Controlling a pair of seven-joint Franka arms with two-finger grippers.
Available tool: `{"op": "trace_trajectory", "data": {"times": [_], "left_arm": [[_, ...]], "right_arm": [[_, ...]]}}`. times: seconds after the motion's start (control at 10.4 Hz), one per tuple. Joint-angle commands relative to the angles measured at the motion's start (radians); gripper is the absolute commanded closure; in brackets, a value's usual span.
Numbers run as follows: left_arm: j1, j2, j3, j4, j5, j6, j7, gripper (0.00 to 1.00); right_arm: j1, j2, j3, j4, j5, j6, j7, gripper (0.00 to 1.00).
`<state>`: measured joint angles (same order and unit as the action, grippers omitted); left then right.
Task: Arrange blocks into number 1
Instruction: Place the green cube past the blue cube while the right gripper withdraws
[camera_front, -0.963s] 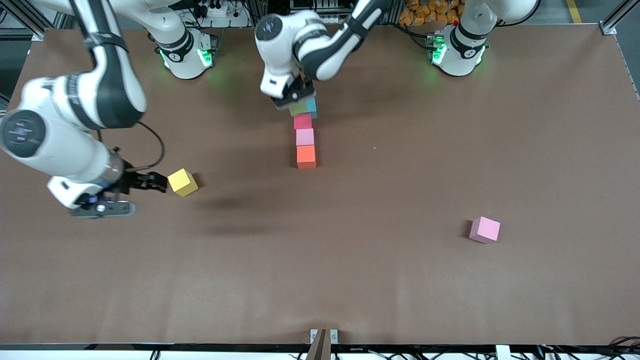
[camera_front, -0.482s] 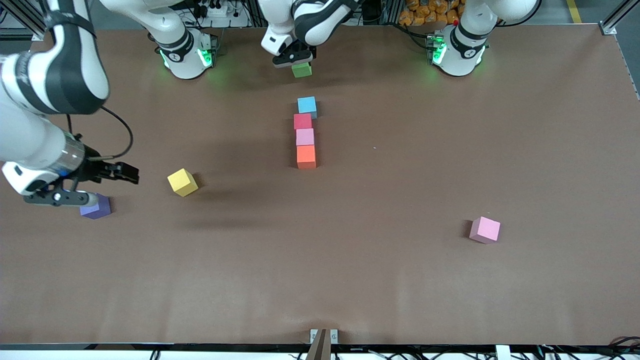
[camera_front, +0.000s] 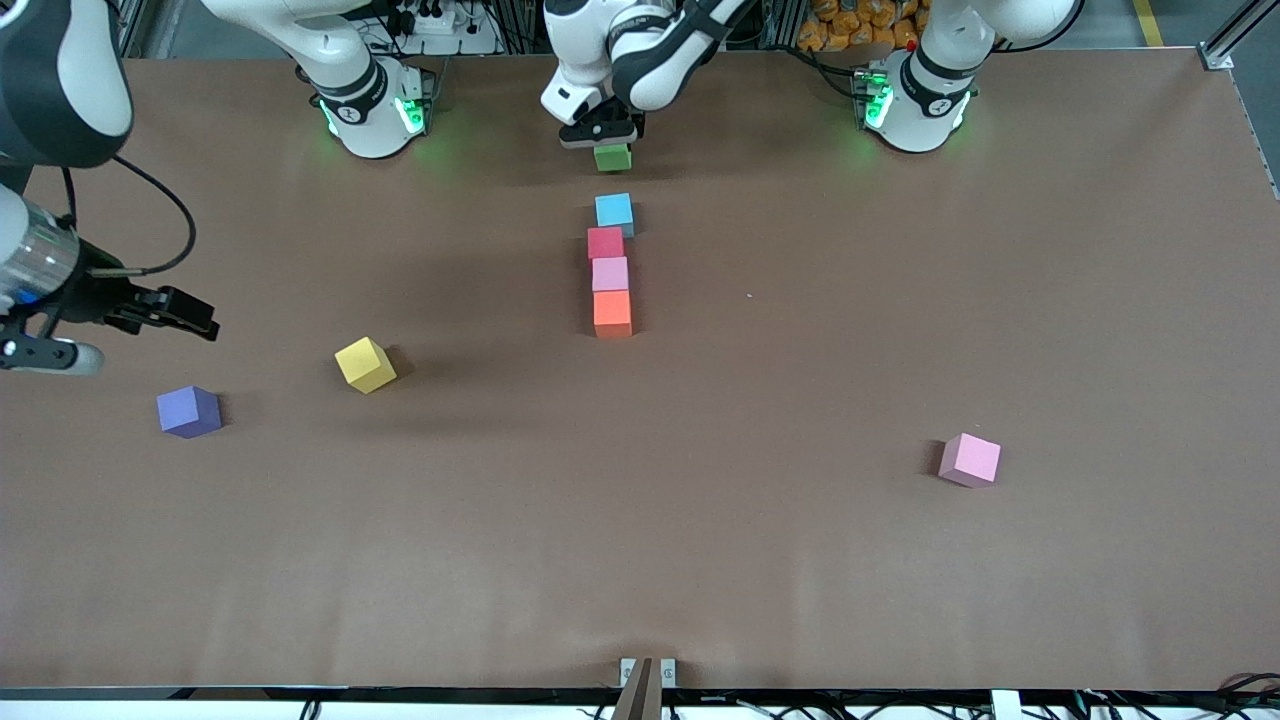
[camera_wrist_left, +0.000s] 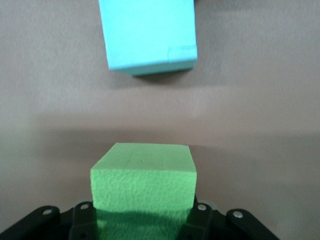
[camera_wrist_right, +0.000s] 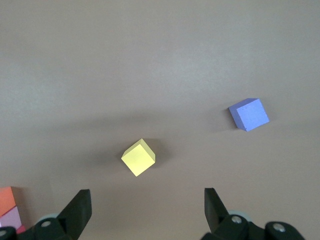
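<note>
The robot's left gripper should release the green block against the sky blue block's side (camera_front: 615, 193) (camera_wrist_left: 149, 97) that faces the bases of the arms.
Four blocks lie in a straight row mid-table: sky blue (camera_front: 614, 212) nearest the arms' bases, then red (camera_front: 605, 243), light pink (camera_front: 610, 274) and orange (camera_front: 612, 313). My left gripper (camera_front: 610, 145) is shut on the green block (camera_front: 612, 157) and holds it over the bare table between the blue block and the bases. In the left wrist view the green block (camera_wrist_left: 143, 187) sits between the fingers, apart from the blue block (camera_wrist_left: 147, 35). My right gripper (camera_front: 190, 320) hangs open and empty over the right arm's end of the table.
A yellow cube (camera_front: 365, 364) and a purple cube (camera_front: 189, 411) lie toward the right arm's end; both show in the right wrist view, yellow (camera_wrist_right: 138, 157) and purple (camera_wrist_right: 249, 114). Another pink cube (camera_front: 969, 460) lies alone toward the left arm's end.
The left gripper carried the green block from beside the blue block toward the bases, then slightly back. The right arm drew away from the yellow cube, uncovering the purple cube.
</note>
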<state>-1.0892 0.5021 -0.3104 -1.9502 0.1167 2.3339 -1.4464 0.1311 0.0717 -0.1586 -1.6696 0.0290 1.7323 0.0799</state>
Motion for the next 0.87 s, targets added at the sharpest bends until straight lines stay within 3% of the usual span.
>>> {"op": "trace_trajectory", "data": {"times": [0.0,0.19,0.48,0.77], "left_arm": [[0.054,0.015,-0.01,-0.01,0.023,0.039,0.107,1.0],[0.06,0.039,-0.009,-0.009,0.023,0.064,0.127,1.0],[0.069,0.069,-0.001,0.004,0.023,0.077,0.146,1.0],[0.083,0.075,0.0,0.013,0.023,0.082,0.146,1.0]], "right_arm": [[-0.097,-0.023,0.077,0.023,-0.014,-0.008,0.007,0.0],[-0.134,-0.033,0.091,0.047,-0.015,-0.017,0.004,0.0],[-0.14,-0.023,0.088,0.134,-0.023,-0.14,0.003,0.0],[-0.14,-0.023,0.088,0.136,-0.023,-0.145,0.003,0.0]]}}
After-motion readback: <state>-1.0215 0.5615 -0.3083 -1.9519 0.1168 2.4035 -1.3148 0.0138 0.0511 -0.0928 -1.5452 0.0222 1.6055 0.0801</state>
